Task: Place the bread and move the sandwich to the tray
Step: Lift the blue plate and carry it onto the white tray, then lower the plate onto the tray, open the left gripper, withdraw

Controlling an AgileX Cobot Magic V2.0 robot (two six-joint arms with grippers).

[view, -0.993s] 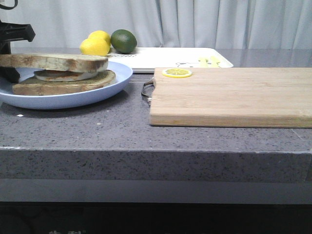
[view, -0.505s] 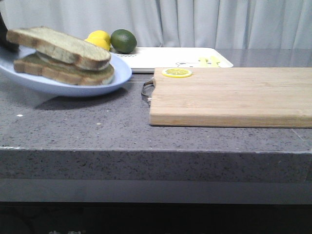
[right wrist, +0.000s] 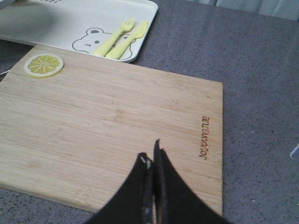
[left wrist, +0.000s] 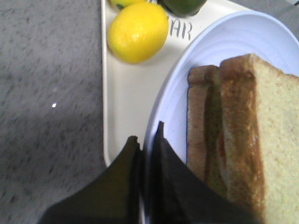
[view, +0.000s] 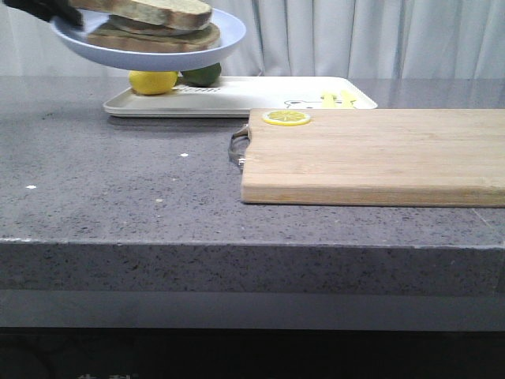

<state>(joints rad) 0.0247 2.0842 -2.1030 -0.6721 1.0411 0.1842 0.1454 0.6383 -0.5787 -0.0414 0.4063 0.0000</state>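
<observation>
My left gripper has the light-blue plate to place, still in the air above the tray. Next, I set it down on the white tray (view: 237, 92) between the lemon and the yellow fork.
The light-blue plate (view: 158, 49) is in the air above the left end of the white tray (view: 260, 99). On it lies the sandwich (view: 162, 36) with the bread (view: 150, 11) as its top slice. The egg is almost hidden between the slices. My left gripper (left wrist: 147, 140) is shut on the plate's rim (left wrist: 219, 51), and in the front view only its dark tip (view: 39, 6) shows. The left wrist view shows the bread (left wrist: 275, 140), the base slice (left wrist: 201, 116) and the tray (left wrist: 126, 102) below. My right gripper (right wrist: 152, 156) is shut and empty above the cutting board (right wrist: 107, 121).
Two lemons (left wrist: 138, 31) and an avocado (left wrist: 182, 4) lie on the tray's left end, under the plate. A yellow fork and knife (right wrist: 121, 37) lie at the tray's right end. The wooden cutting board (view: 371, 154) carries a lemon slice (view: 286, 118).
The plate with the sandwich has been lifted off the counter, tilted on the way, and carried up and back over the tray's left end. The right arm has not moved.
</observation>
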